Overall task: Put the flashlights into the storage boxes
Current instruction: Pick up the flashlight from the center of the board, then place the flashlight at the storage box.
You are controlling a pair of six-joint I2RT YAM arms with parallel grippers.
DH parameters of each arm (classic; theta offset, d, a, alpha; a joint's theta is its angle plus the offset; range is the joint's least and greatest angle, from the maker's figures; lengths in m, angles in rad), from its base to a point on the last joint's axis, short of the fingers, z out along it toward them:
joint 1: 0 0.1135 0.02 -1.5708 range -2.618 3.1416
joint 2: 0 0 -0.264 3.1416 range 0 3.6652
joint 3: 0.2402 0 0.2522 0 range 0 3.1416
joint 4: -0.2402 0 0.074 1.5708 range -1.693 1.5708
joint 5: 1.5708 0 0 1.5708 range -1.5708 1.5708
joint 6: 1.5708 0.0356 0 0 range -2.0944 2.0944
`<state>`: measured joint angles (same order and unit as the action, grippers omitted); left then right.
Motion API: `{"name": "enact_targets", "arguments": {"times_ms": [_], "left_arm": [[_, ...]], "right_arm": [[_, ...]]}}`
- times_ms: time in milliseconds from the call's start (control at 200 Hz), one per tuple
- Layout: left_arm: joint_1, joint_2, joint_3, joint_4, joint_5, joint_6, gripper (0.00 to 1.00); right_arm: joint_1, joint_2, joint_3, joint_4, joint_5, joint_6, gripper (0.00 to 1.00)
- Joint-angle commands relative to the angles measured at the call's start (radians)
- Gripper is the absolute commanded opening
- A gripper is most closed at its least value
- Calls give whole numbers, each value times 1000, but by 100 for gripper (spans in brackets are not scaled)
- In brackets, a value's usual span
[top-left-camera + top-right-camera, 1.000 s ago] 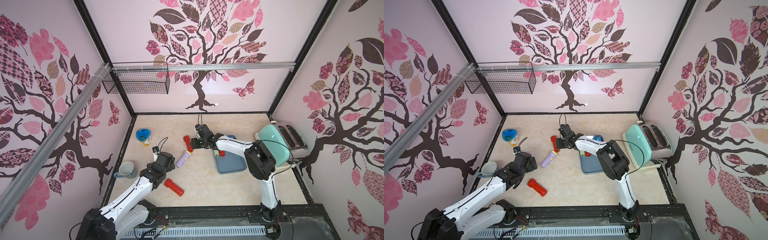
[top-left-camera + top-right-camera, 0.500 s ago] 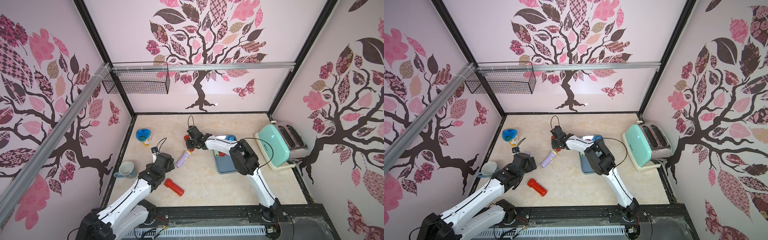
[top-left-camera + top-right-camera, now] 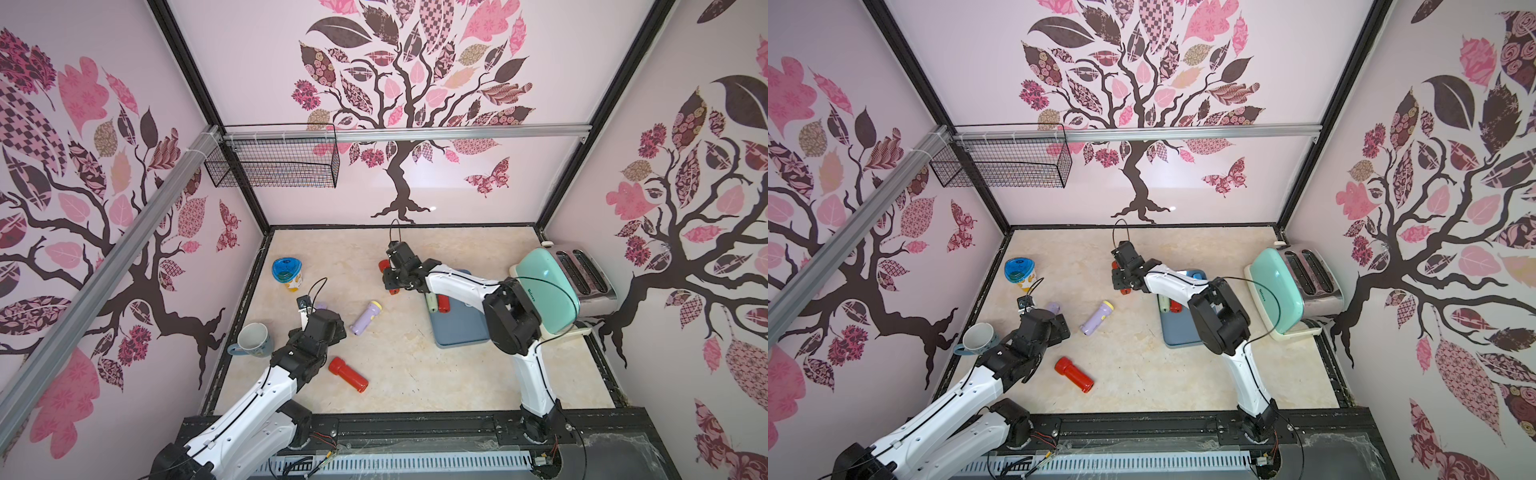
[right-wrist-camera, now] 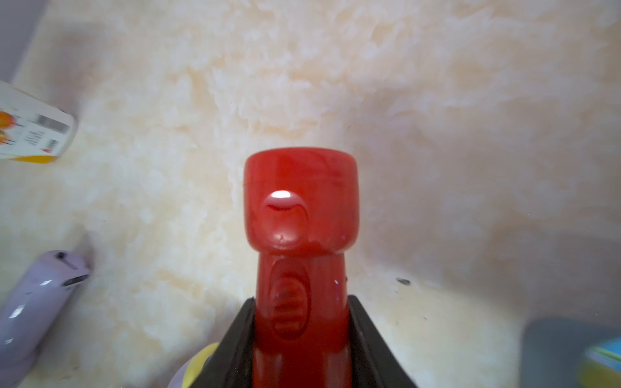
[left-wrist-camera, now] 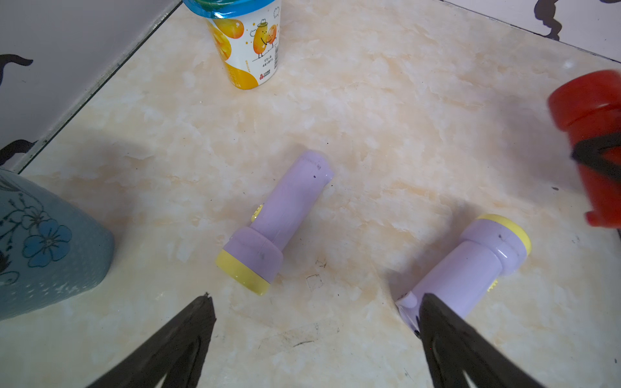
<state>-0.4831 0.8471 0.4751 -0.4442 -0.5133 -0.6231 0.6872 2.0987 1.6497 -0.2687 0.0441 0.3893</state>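
Observation:
My right gripper has the red flashlight. Next, I set it down between the red and blue-and-white flashlights in the storage box (image 3: 456, 290).
My right gripper (image 3: 390, 280) is shut on a red flashlight (image 4: 300, 201), left of the slate-blue storage box (image 3: 461, 328); whether it is off the table I cannot tell. In the box lie a pale green flashlight (image 3: 432, 302), a red one (image 3: 444, 303) and a blue-and-white one (image 3: 1196, 274). My left gripper (image 5: 316, 297) hangs open and empty over a lilac flashlight (image 5: 279, 221) with a yellow head. A second lilac flashlight (image 3: 365, 318) lies just to its right. Another red flashlight (image 3: 348, 375) lies near the front.
A blue-lidded yellow jar (image 3: 287, 272) stands at the back left, and a blue mug (image 3: 252, 340) sits against the left wall beside my left arm. The mint-green toaster (image 3: 548, 291) stands right of the box. A black wire basket (image 3: 274, 166) hangs on the back wall.
My right gripper was already at the red flashlight and has moved only a little and shut on it. The left arm has barely moved.

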Motion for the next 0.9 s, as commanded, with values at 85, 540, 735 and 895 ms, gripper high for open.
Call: {"name": "enact_targets", "arguments": {"times_ms": [85, 540, 735, 895], "left_arm": [[2, 25, -17, 23, 24, 21, 98], [3, 73, 0, 45, 51, 44, 98], [3, 100, 37, 5, -22, 7, 98], [32, 157, 49, 110, 76, -63, 98]], "right_arm": [[-128, -315, -236, 81, -30, -20, 30], [-244, -482, -678, 149, 72, -53, 34], [-264, -462, -659, 162, 54, -53, 37], [-293, -408, -630, 156, 56, -58, 40]]}}
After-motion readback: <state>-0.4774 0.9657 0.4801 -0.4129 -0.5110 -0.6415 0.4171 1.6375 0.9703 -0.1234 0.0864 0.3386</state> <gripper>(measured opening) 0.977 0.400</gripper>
